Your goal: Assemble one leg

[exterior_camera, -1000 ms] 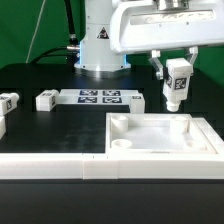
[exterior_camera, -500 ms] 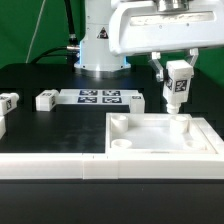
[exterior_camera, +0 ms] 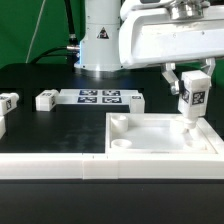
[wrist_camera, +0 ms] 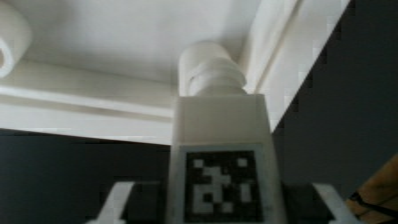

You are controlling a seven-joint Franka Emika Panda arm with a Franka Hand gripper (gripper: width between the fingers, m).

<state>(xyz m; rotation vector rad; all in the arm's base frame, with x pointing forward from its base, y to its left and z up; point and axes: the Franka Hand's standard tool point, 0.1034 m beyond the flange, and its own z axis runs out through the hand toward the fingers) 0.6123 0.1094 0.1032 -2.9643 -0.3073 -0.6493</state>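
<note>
My gripper needs to let go of the leg, now held upright over the panel, standing upright in the large white square panel's corner (exterior_camera: 200,146) (wrist_camera: 208,54) next to the white rail.
My gripper (exterior_camera: 190,86) is shut on a leg (exterior_camera: 191,102), a small white peg with a black-and-white tag, held upright. Its lower end hangs just over the near right corner of the large white square panel (exterior_camera: 160,148). In the wrist view the leg (wrist_camera: 217,120) runs from between my fingers (wrist_camera: 128,203) down toward a corner of the panel (wrist_camera: 107,50); whether it touches is unclear. Two more legs (exterior_camera: 45,100) (exterior_camera: 8,100) lie on the table at the exterior view's left.
The marker board (exterior_camera: 100,97) lies flat behind the panel, beside the robot base (exterior_camera: 100,45). A white rail (exterior_camera: 50,165) runs along the table's front edge. Another white part (exterior_camera: 2,125) shows at the left edge.
My gripper has carried the leg toward the exterior view's right and slightly down, from above the panel's back edge to over its near right corner.
</note>
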